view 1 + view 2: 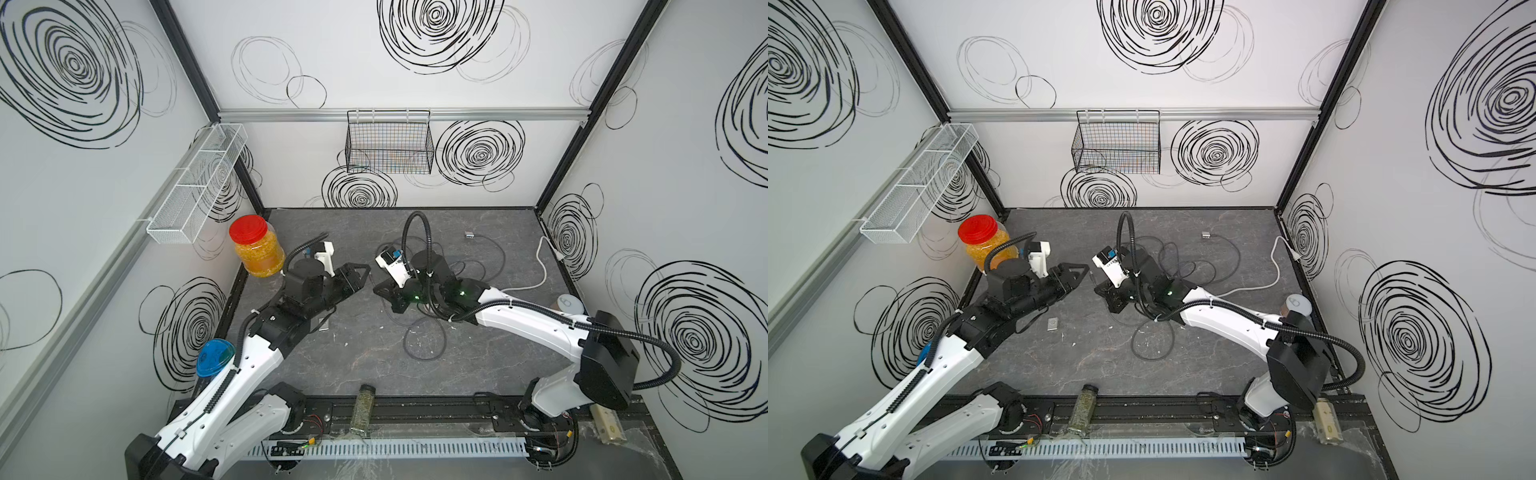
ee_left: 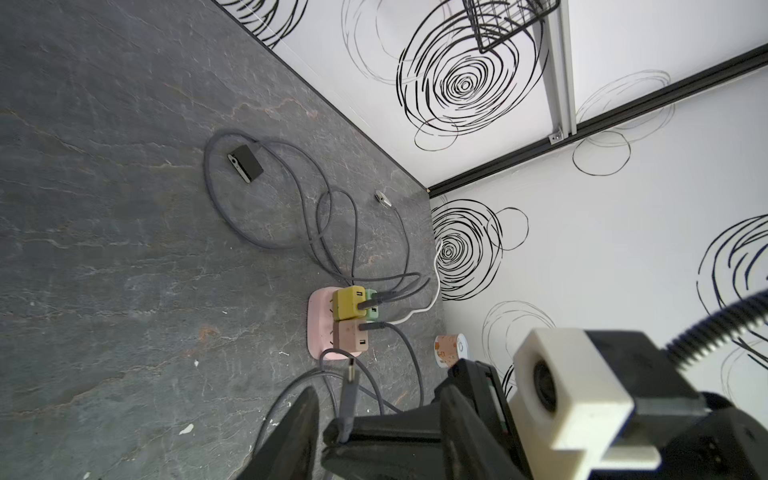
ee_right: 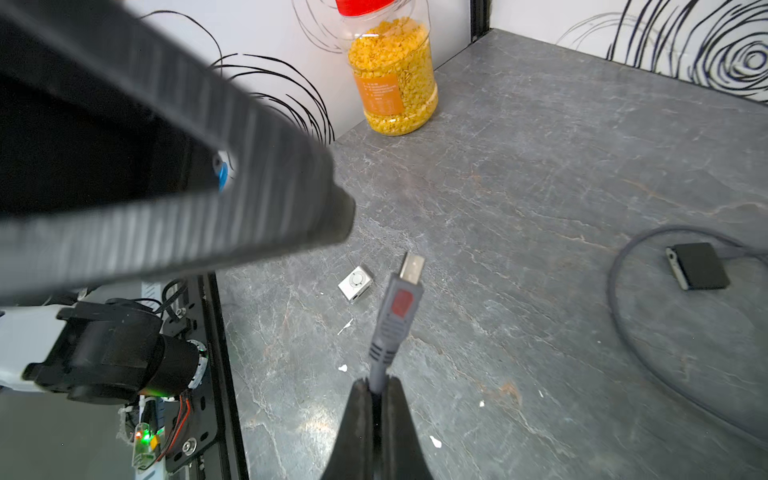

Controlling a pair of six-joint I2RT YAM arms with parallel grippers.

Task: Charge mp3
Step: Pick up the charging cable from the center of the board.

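My left gripper will take the plug by its grey body (image 3: 396,312), as my right gripper holds the thin cable behind the plug, before we bring the plug to the mp3.
The mp3 (image 3: 355,284), a small silver square with a round button, lies flat on the dark table (image 1: 1183,374); it also shows in a top view as the mp3 (image 1: 1053,323), just right of my left arm. My right gripper (image 3: 376,382) is shut on a grey charging cable just behind its plug (image 3: 401,299), whose metal tip points out over the table near the mp3. My left gripper (image 2: 382,436) is open, its fingers (image 2: 295,432) standing on either side of the right gripper's tips and the plug (image 2: 350,390). The two grippers meet mid-table, left gripper (image 1: 360,272), right gripper (image 1: 377,287).
A pink power strip (image 2: 322,353) holds yellow, brown and green chargers with grey cables looping away. A black device (image 2: 246,163) lies inside one loop. A red-lidded jar (image 1: 255,245) stands at the back left. A spice jar (image 1: 363,409) lies at the front edge.
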